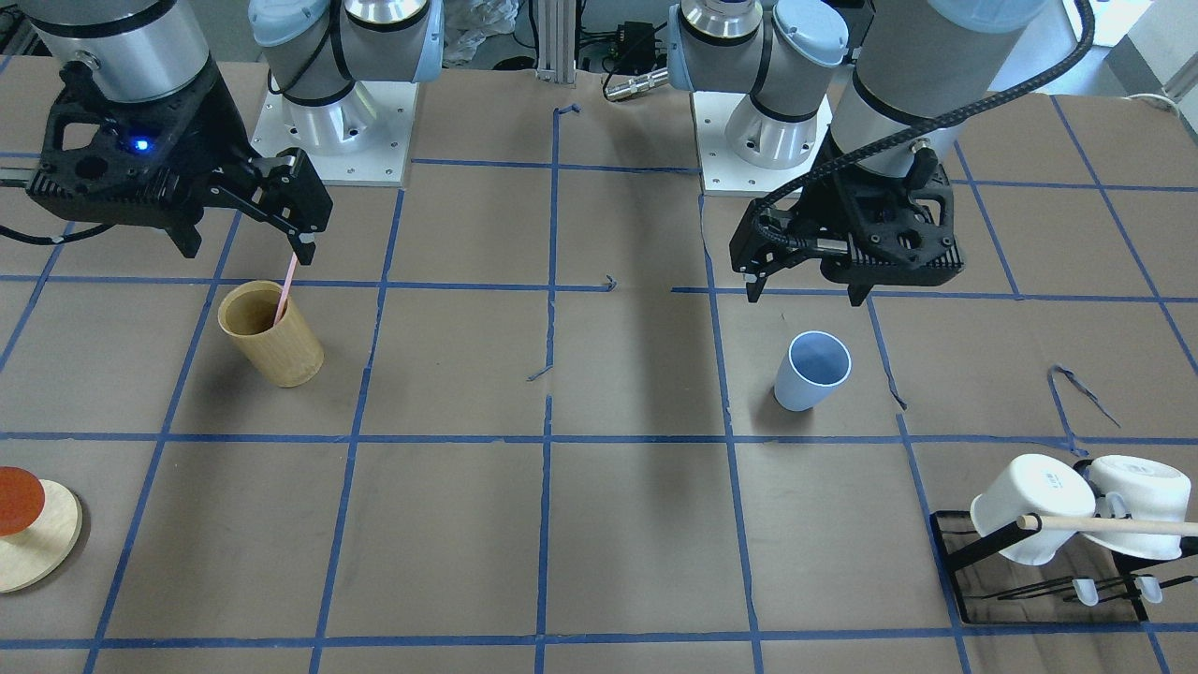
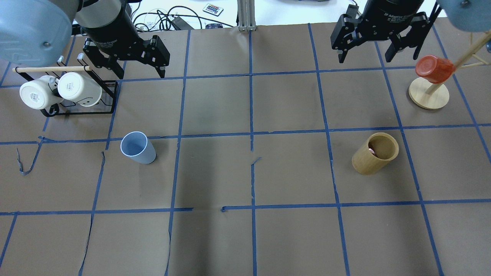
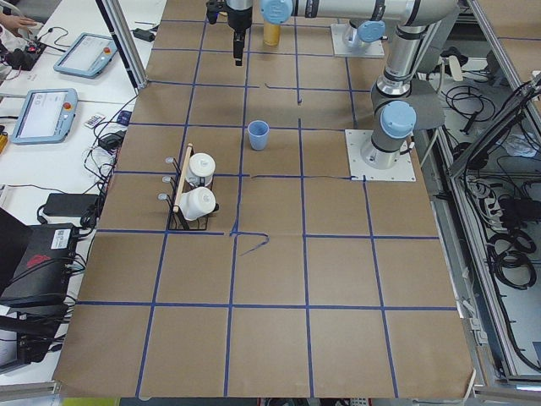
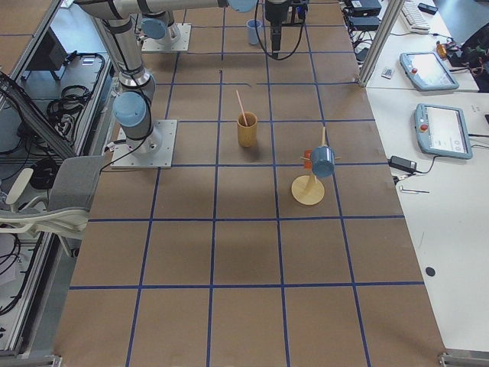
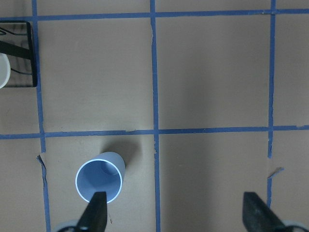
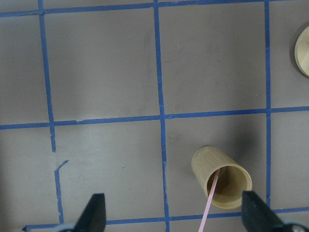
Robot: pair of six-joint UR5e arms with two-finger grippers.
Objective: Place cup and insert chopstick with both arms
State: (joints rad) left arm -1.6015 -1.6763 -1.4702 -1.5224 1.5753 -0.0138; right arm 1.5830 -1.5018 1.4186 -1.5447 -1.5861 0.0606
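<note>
I should close my left gripper on the light-blue cup's rim [image 1: 849,361] [image 5: 76,182], on the side that faces away from the tan bamboo cylinder, with one finger inside.
The light-blue cup [image 1: 812,370] stands upright on the table, also in the overhead view [image 2: 138,147] and the left wrist view [image 5: 99,181]. My left gripper [image 1: 805,281] hangs open and empty above and behind it; its left fingertip [image 5: 96,212] overlaps the cup's rim in the wrist view. The pale-pink chopstick [image 1: 284,290] leans inside the tan bamboo cylinder [image 1: 271,337], also in the right wrist view [image 6: 211,203]. My right gripper [image 1: 248,239] is open and empty, high above the cylinder [image 2: 374,153].
A black rack [image 2: 76,111] with two white mugs [image 2: 57,90] and a wooden dowel stands at the far left of the overhead view. A wooden stand [image 2: 429,94] holding a red cup [image 2: 433,69] is at the far right. Blue tape lines grid the brown table.
</note>
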